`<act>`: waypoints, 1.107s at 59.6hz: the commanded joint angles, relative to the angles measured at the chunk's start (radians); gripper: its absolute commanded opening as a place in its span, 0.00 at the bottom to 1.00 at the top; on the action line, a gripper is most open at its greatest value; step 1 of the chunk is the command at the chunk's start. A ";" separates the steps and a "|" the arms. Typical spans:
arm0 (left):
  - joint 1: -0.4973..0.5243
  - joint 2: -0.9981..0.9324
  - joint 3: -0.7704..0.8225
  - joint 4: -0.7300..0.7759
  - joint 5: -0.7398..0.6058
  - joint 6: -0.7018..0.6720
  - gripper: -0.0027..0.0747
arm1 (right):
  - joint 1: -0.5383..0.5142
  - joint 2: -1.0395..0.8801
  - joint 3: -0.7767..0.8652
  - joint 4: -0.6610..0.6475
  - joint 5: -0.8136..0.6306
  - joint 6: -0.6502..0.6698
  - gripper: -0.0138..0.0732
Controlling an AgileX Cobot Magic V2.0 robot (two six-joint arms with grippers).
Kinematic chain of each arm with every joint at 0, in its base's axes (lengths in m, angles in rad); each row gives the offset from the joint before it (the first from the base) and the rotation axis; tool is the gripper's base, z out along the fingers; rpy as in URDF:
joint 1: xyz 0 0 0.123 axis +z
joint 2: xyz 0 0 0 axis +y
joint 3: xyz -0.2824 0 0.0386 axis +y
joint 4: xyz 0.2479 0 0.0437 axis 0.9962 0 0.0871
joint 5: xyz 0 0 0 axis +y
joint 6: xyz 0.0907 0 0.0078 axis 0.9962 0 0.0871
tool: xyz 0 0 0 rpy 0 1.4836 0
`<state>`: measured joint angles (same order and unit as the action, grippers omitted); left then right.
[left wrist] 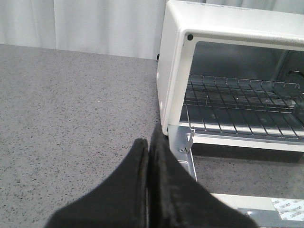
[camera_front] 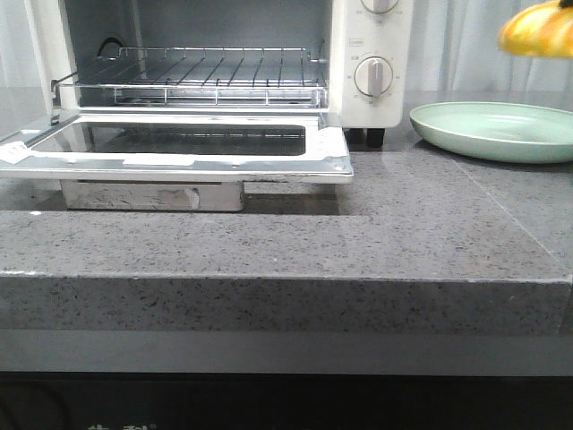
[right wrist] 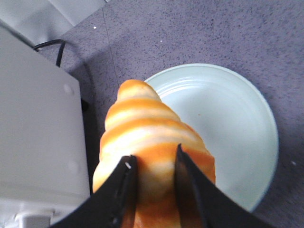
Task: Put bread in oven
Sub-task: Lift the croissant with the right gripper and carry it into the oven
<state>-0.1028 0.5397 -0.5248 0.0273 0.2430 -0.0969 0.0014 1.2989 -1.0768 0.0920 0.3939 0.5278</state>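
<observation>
Next, my right gripper lets go of the bread on the oven's wire rack (camera_front: 230,61), at a spot just off the rack's middle, toward the knobs.
The bread (right wrist: 152,137), a golden-yellow croissant roll with orange ridges, is held up in the air by my right gripper (right wrist: 153,164), whose black fingers are shut on its middle. It hangs above the pale green plate (right wrist: 237,123). In the front view the bread (camera_front: 537,31) shows at the upper right edge, above the plate (camera_front: 497,130). The white oven (camera_front: 367,63) stands at the left with its door (camera_front: 179,152) dropped open and the wire rack (camera_front: 197,76) bare. My left gripper (left wrist: 148,156) is shut and empty, beside the oven's left front corner (left wrist: 173,95).
The oven's black power cord (right wrist: 52,47) runs behind its side wall. Grey speckled counter (camera_front: 403,233) lies in front of the oven and plate, with a raised step edge near the front. White curtains hang behind.
</observation>
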 commanded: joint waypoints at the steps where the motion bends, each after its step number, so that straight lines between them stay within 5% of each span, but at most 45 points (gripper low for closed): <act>1: 0.001 0.000 -0.030 0.002 -0.085 -0.010 0.01 | 0.001 -0.113 -0.001 -0.031 0.019 -0.002 0.33; 13: 0.001 0.000 -0.030 0.002 -0.085 -0.010 0.01 | 0.087 -0.340 0.161 -0.038 0.046 -0.013 0.33; 24: 0.001 0.000 -0.030 0.002 -0.085 -0.010 0.01 | 0.298 -0.417 0.231 0.013 0.015 -0.013 0.33; 41: 0.001 0.000 -0.030 0.002 -0.085 -0.010 0.01 | 0.588 -0.176 0.198 0.133 -0.336 -0.012 0.33; 66: 0.001 0.000 -0.030 0.002 -0.085 -0.010 0.01 | 0.598 0.209 -0.101 0.334 -0.502 -0.012 0.33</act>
<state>-0.1028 0.5397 -0.5248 0.0273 0.2430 -0.0969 0.5981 1.5027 -1.0995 0.4065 -0.0143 0.5238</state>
